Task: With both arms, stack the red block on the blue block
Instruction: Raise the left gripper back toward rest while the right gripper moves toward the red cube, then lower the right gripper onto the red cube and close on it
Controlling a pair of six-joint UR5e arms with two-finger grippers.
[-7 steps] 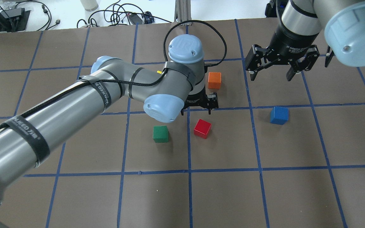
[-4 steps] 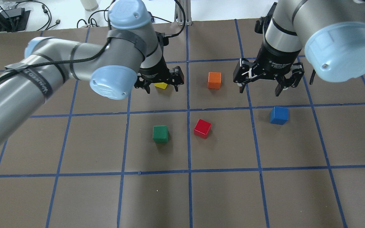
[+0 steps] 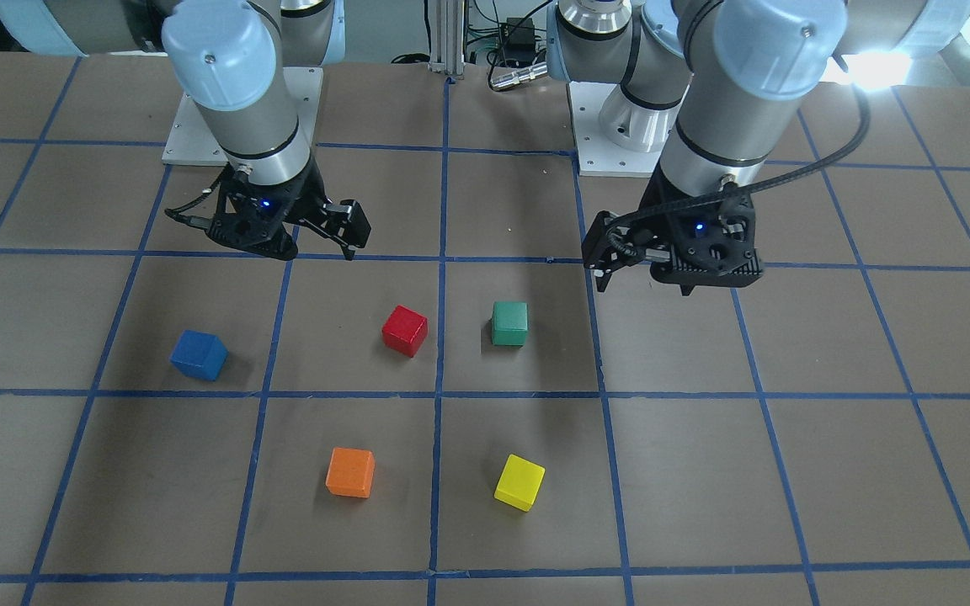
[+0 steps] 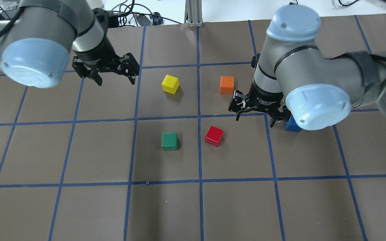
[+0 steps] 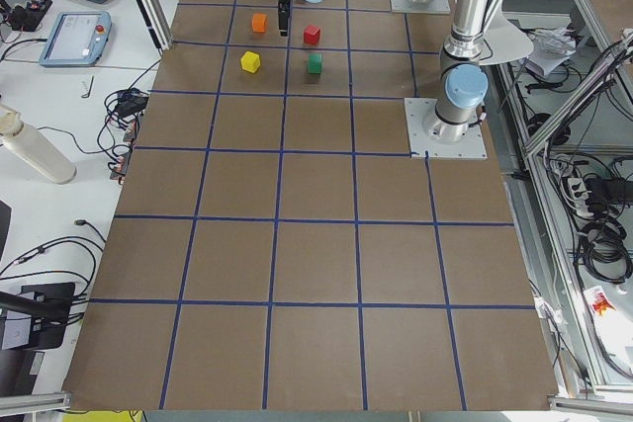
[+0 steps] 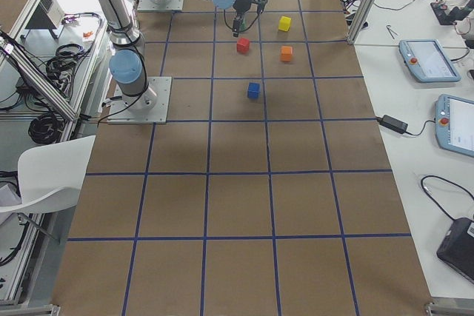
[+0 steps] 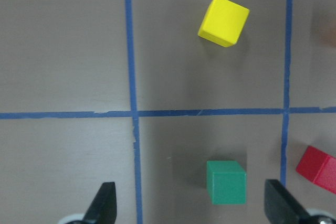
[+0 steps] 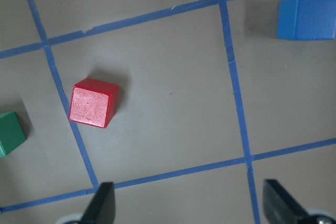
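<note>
The red block sits between the blue block and the green cube. Next, my right gripper goes down to the sides of the red block [image 3: 405, 332] [image 8: 94, 103] and closes there.
The red block [image 4: 214, 136] [image 3: 405, 330] lies on the brown mat near the middle; the right wrist view [image 8: 94, 102] and the left wrist view [image 7: 317, 169] show it too. The blue block [image 4: 293, 126] [image 3: 198, 354] [image 8: 307, 18] lies to its right, partly hidden by the right arm's elbow cap in the overhead view. My right gripper [image 4: 255, 120] [image 3: 318, 251] [image 8: 189, 208] is open and empty, above the mat between the two blocks. My left gripper [image 4: 116, 82] [image 3: 641, 284] [image 7: 191, 208] is open and empty, far left of the red block.
A green cube [image 4: 170, 141] sits left of the red block. A yellow cube [image 4: 170, 83] and an orange cube [image 4: 227, 84] lie farther back. Blue tape lines grid the mat [image 4: 233, 207]. Cables lie beyond the far edge.
My left arm has swung left and back, away from the red block and off the yellow cube. My right arm has come nearer and left, now over the ground between the red and blue blocks.
</note>
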